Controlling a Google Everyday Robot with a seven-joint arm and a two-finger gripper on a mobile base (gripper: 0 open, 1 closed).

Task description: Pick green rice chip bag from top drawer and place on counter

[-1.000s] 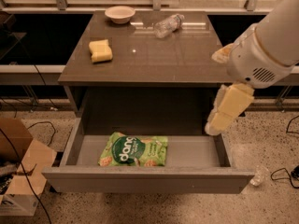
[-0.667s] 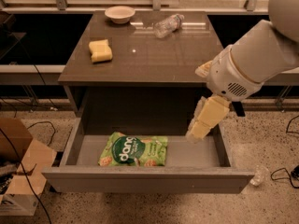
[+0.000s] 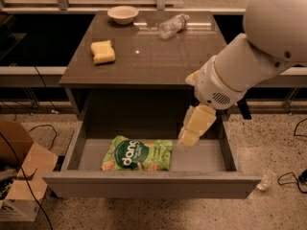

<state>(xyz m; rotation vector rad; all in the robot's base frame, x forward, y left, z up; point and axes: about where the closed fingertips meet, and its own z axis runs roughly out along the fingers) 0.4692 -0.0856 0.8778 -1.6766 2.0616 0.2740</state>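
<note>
The white "dang" lettering is on the bag. My gripper needs to close just past it, on the green rice chip bag's end (image 3: 160,156) nearest the white arm.
The green rice chip bag (image 3: 137,154) lies flat in the open top drawer (image 3: 153,182), left of its middle, with white "dang" lettering showing. The counter (image 3: 144,47) is the glossy dark tabletop above the drawer. My gripper (image 3: 191,134) hangs from the white arm over the drawer's right half, just right of the bag and apart from it. It holds nothing that I can see.
On the counter sit a yellow sponge (image 3: 103,51), a white bowl (image 3: 123,14) and a clear plastic bottle (image 3: 173,25) lying on its side. A cardboard box (image 3: 19,171) stands on the floor at the left. Cables run across the floor.
My arm and gripper have moved left and down, from beside the drawer's right edge to over the drawer next to the bag. The bag has not moved.
</note>
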